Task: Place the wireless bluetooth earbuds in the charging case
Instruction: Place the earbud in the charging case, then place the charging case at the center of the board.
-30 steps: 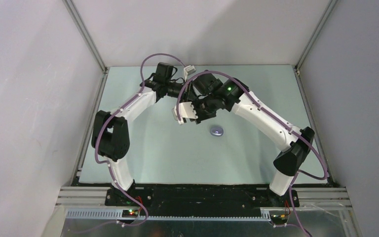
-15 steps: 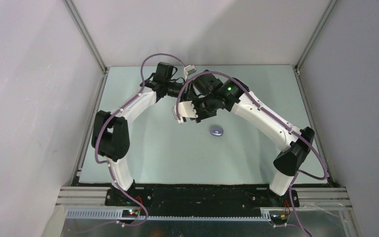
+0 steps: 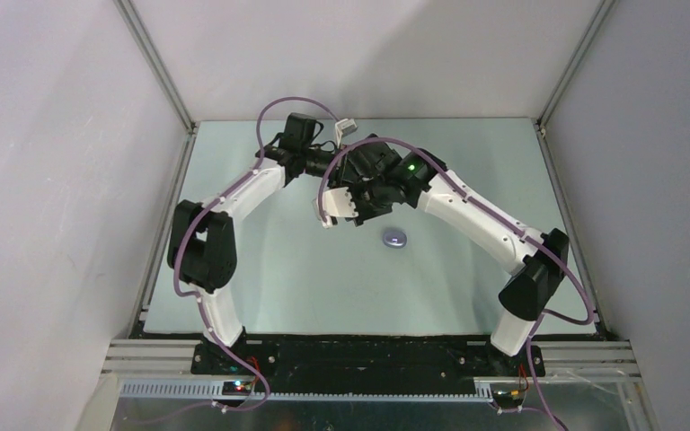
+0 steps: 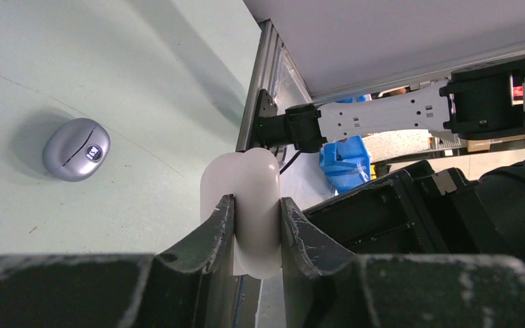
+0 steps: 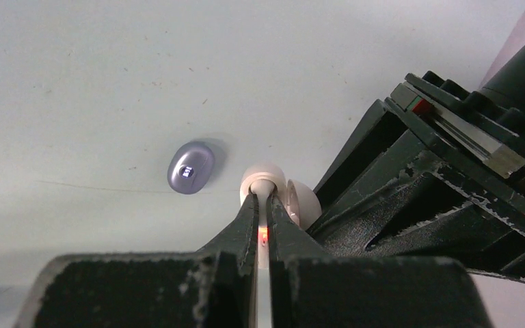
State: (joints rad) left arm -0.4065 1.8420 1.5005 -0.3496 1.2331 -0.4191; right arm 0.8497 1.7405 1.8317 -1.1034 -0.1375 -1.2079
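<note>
I need to set the white charging case, now held edge-on above the table, down with my left gripper on the table [image 3: 343, 225] beside the purple-grey case, closer to that gripper's arm.
My left gripper [image 4: 255, 205] is shut on a white pebble-shaped charging case [image 4: 243, 184], held edge-on above the table. My right gripper [image 5: 262, 199] is shut on a white earbud [image 5: 262, 183], and the open white case's light glows red between the fingers. The bud's head sits right beside a white rounded part of the case [image 5: 303, 203]; I cannot tell if they touch. A closed purple-grey case [image 3: 397, 238] lies on the table; it also shows in the left wrist view [image 4: 76, 149] and the right wrist view [image 5: 191, 168]. No purple buds or second white bud show.
Both wrists crowd together above the far middle of the table [image 3: 269, 269]. The left gripper's black body [image 5: 437, 178] fills the right side of the right wrist view. Grey walls and aluminium posts [image 3: 157, 72] enclose the table.
My right wrist has shifted slightly left, closer to the left gripper and the white case. The left arm and the purple-grey case have not moved.
</note>
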